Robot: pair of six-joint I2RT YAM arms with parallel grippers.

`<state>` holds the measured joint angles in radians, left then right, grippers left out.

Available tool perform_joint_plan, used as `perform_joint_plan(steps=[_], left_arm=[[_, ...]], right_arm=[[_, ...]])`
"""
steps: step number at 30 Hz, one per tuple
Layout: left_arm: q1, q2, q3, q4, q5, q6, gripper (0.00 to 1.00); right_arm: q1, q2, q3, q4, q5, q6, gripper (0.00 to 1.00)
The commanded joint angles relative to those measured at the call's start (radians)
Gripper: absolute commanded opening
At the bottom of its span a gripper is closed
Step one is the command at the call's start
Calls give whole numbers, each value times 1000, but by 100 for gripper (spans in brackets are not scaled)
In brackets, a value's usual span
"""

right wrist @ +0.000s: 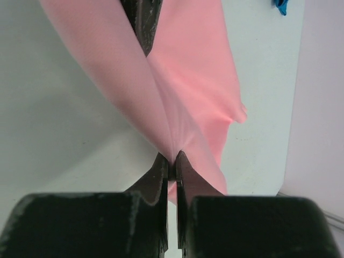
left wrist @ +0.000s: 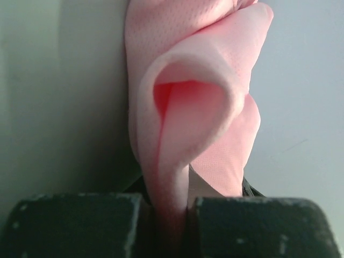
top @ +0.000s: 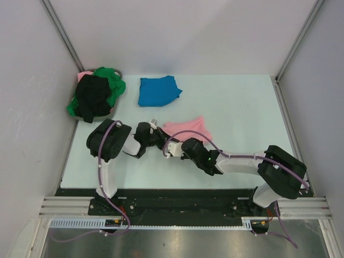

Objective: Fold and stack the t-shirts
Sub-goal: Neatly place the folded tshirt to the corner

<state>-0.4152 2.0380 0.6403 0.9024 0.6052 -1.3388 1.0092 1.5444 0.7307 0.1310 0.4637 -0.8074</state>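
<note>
My left gripper is going to let the light pink t-shirt go, so that it will lie on top of the folded bright blue t-shirt [top: 162,93].
The light pink t-shirt [top: 188,127] lies bunched at the table's middle, with both grippers on its near-left edge. My left gripper [top: 157,134] is shut on a rolled fold of the pink cloth [left wrist: 199,107]. My right gripper [top: 171,150] is shut on a pinch of the same shirt [right wrist: 183,86], which stretches up and away from its fingertips [right wrist: 161,169]. The bright blue t-shirt [top: 158,90] lies folded at the back centre. The black t-shirt [top: 92,97] and the green t-shirt [top: 114,84] are heaped at the back left.
The grey round basket [top: 117,71] stands at the back left corner under the black and green heap, with a bit of pink cloth [top: 84,74] behind it. White walls close the table's back and sides. A blue scrap shows at the right wrist view's top edge [right wrist: 280,6].
</note>
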Motion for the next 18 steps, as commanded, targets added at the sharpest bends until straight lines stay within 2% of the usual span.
perform_joint_plan(steps=[1, 2, 3, 4, 5, 7, 10, 12, 15, 16, 17, 18], left_arm=[[52, -68, 25, -223, -56, 116, 0], [53, -87, 48, -279, -61, 134, 0], [53, -126, 62, -310, -70, 151, 0], [55, -142, 79, -345, -77, 196, 0], [55, -156, 123, -429, -96, 220, 0], [55, -186, 195, -488, -110, 295, 0], [65, -187, 307, -612, -122, 374, 0], [78, -161, 372, -678, -119, 407, 0], [88, -101, 553, -795, -88, 507, 0], [88, -46, 675, -842, -82, 570, 0], [88, -14, 729, -935, -81, 596, 0], [88, 13, 780, -957, -76, 618, 0]], right_arm=[[20, -61, 33, -50, 56, 65, 13], [22, -66, 33, -60, 58, 83, 27], [22, -79, 35, -64, 58, 103, 47], [22, -90, 33, -70, 59, 131, 99], [20, -98, 33, -79, 69, 138, 100], [20, -112, 36, -45, 194, 174, 100], [-1, -122, 55, 10, 373, 284, 100], [-33, -124, 102, -26, 465, 416, 100], [-96, -119, 193, -242, 417, 641, 100], [-112, -116, 206, -286, 415, 696, 100], [-122, -122, 213, -324, 411, 750, 100], [-147, -128, 214, -336, 391, 865, 100]])
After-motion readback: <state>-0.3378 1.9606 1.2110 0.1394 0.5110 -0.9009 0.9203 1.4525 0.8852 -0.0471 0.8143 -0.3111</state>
